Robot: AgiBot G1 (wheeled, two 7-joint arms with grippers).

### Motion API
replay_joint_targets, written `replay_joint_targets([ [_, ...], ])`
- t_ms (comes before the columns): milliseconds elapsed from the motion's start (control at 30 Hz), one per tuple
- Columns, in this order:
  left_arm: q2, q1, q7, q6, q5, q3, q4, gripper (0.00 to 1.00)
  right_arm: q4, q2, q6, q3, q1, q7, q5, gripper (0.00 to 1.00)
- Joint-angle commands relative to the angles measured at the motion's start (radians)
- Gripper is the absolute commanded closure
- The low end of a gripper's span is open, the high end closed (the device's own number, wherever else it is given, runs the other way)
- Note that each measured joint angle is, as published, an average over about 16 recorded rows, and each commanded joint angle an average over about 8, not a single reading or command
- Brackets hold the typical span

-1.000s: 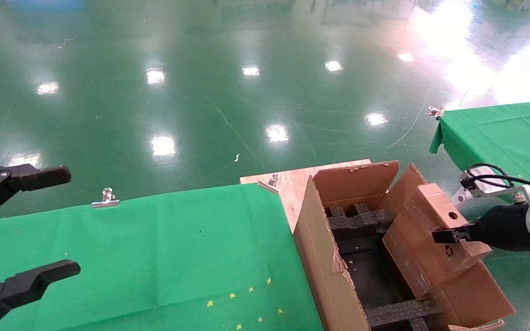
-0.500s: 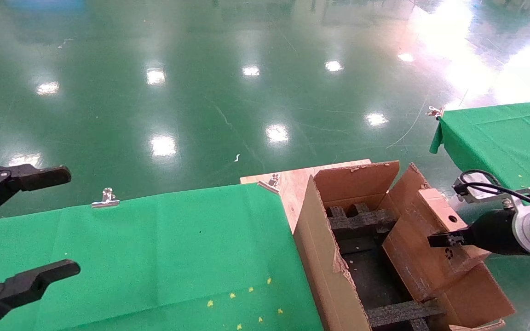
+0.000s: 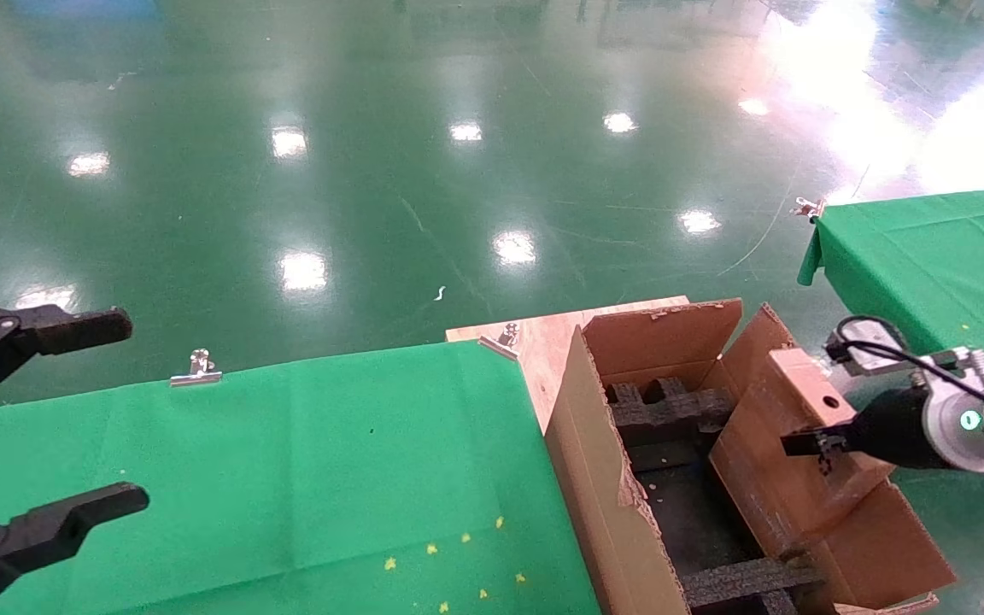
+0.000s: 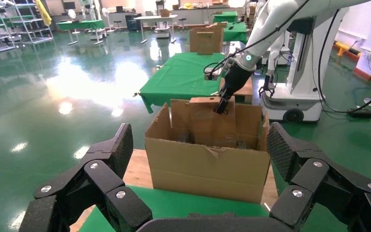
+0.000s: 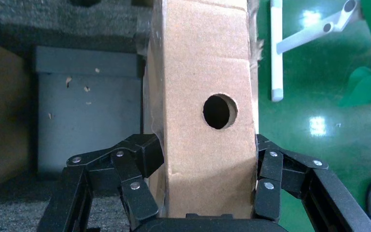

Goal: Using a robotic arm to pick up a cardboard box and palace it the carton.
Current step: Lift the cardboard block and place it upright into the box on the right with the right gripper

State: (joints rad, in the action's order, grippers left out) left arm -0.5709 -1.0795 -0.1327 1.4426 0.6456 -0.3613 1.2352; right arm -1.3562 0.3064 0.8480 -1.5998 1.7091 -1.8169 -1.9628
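Observation:
Next, my right gripper lets go of the cardboard box inside the carton (image 3: 751,480), where it will rest against the side that is nearest the white arm.
The small cardboard box (image 3: 770,465), with a round hole in its narrow face, stands tilted against the right inner side of the carton (image 3: 607,478). Its lower end is inside the carton. My right gripper (image 3: 817,440), on the white arm with the green ring light, is shut on the box near its upper end. In the right wrist view the black fingers (image 5: 147,154) press both sides of the box (image 5: 205,145) below the hole. Black foam inserts (image 3: 671,410) line the carton. My left gripper (image 3: 99,414) is open and empty at the far left; its wrist view shows the carton (image 4: 207,164).
The carton stands on a wooden board (image 3: 543,337) at the right end of a green-clothed table (image 3: 287,461) held by metal clips (image 3: 196,369). A second green table (image 3: 928,248) lies behind the right arm. Shiny green floor surrounds both.
My right gripper has moved left with the cardboard box, carrying it a little farther over and into the carton. The left arm has not moved.

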Motion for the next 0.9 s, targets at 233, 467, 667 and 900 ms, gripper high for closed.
replay_joint_targets([
  [233,0.0,0.0,0.0,0.0,0.0,0.0,0.0,0.0,0.002,0.032,-0.025,-0.021,-0.043,-0.078,-0.064,1.0],
  [467,0.0,0.0,0.0,0.0,0.0,0.0,0.0,0.0,0.005,0.064,-0.073,-0.034,-0.092,-0.184,-0.172,1.0],
  [667,0.0,0.0,0.0,0.0,0.0,0.0,0.0,0.0,0.004,0.093,-0.103,-0.038,-0.142,-0.317,-0.304,1.0],
  [900,0.0,0.0,0.0,0.0,0.0,0.0,0.0,0.0,0.001,0.126,-0.115,-0.04,-0.195,-0.438,-0.412,1.0],
])
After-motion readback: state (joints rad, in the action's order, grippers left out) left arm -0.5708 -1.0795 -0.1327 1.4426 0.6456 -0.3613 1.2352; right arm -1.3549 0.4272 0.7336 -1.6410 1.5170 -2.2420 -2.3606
